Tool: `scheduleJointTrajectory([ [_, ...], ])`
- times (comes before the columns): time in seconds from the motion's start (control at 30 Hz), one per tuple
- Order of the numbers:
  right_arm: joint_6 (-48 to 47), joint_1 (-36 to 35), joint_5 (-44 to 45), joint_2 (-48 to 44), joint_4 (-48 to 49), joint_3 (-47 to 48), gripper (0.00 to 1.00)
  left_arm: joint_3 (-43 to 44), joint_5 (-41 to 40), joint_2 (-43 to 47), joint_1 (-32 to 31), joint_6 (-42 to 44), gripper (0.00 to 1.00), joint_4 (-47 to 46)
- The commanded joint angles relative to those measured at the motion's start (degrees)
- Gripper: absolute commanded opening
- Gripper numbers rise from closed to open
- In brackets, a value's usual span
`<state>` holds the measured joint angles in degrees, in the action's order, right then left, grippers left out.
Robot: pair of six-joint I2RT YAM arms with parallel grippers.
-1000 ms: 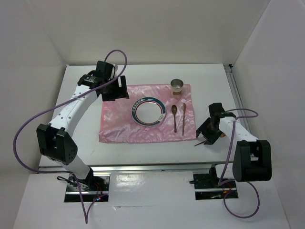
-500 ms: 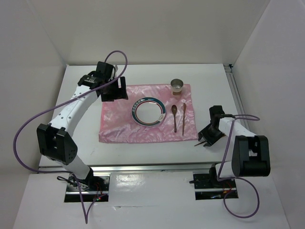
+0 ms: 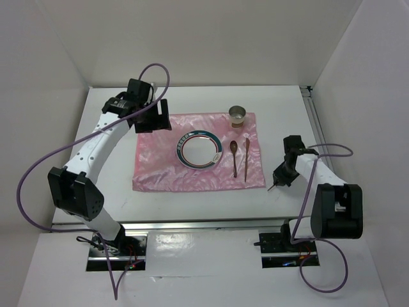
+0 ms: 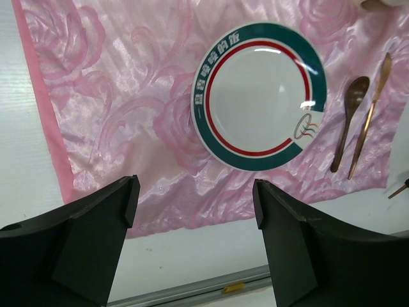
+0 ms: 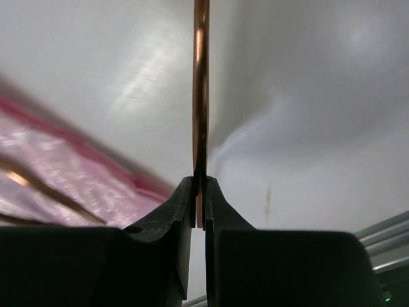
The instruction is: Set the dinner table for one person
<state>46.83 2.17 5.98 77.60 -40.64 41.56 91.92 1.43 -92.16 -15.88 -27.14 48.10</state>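
The copper utensil, now held just beside the cloth, will be let go by my right gripper on the pink cloth (image 3: 160,149) beside the plate, opposite the copper spoon.
The dinner table (image 3: 108,128) is a white top carrying a shiny pink cloth (image 3: 160,173). On the cloth lie a white plate with a green and red rim (image 3: 199,149) (image 4: 259,96), a copper spoon (image 3: 234,153) (image 4: 348,121) and a copper knife (image 3: 246,157) (image 4: 370,115). A small metal cup (image 3: 238,116) stands at the cloth's far right corner. My right gripper (image 3: 281,178) (image 5: 199,182) is shut on a thin copper utensil (image 5: 201,77) just right of the cloth; its kind I cannot tell. My left gripper (image 3: 152,119) (image 4: 195,198) hangs open over the cloth's far left corner, holding nothing.
Metal rails run along the table's near edge (image 3: 192,224) and its right edge (image 3: 314,121). White walls close in the left, back and right sides. The pink cloth (image 4: 115,96) fills most of the left wrist view, with bare tabletop (image 4: 192,256) below it.
My right gripper has closed on the copper utensil that lay on the table right of the cloth and has swung round with it. The left arm has barely moved.
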Motion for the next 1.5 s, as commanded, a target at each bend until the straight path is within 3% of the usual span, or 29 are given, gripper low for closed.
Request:
scheduleJointTrajectory([
  [0.0,-9.7,0.2,2.4,-4.1,2.1,8.9,0.0,5.5,-0.2,0.8,0.3,0.9,0.9,0.7],
  [0.2,-16.2,-6.0,-4.2,0.4,1.4,23.0,0.0,7.5,0.3,0.8,0.3,0.9,0.9,1.3],
  [0.33,-16.2,-16.6,-6.8,6.1,1.2,31.6,0.0,10.0,-0.3,0.8,0.8,0.9,0.9,3.4],
  [0.47,-13.5,-30.3,-10.0,16.2,2.8,40.9,0.0,14.6,-0.3,2.0,1.4,0.2,0.9,5.8],
  [0.6,-11.8,-38.6,-13.1,26.6,6.2,53.4,0.0,16.7,-3.7,4.9,1.9,-2.8,0.9,7.0],
  [0.7,-11.2,-43.3,-15.1,35.2,7.4,60.1,0.0,13.2,-4.5,9.0,1.9,-5.6,0.88,3.3],
  [0.93,-8.3,-48.3,-18.8,52.4,9.7,77.6,0.0,9.8,-4.5,13.8,3.1,-7.5,0.87,1.6],
  [1.27,-4.2,-48.8,-22.6,62.0,15.5,80.5,0.0,8.6,-5.1,16.0,4.7,-6.4,0.87,2.8],
  [1.37,-3.7,-49.4,-23.2,62.7,14.9,80.5,0.16,8.0,-5.1,16.0,4.7,-6.4,0.87,3.3],
  [1.4,-3.7,-49.4,-22.6,61.9,14.9,80.5,0.29,8.0,-5.1,16.0,5.2,-6.4,0.87,3.3],
  [1.47,-3.7,-49.4,-21.7,59.7,14.9,79.2,0.4,8.0,-5.1,16.5,5.2,-6.4,0.87,3.3],
])
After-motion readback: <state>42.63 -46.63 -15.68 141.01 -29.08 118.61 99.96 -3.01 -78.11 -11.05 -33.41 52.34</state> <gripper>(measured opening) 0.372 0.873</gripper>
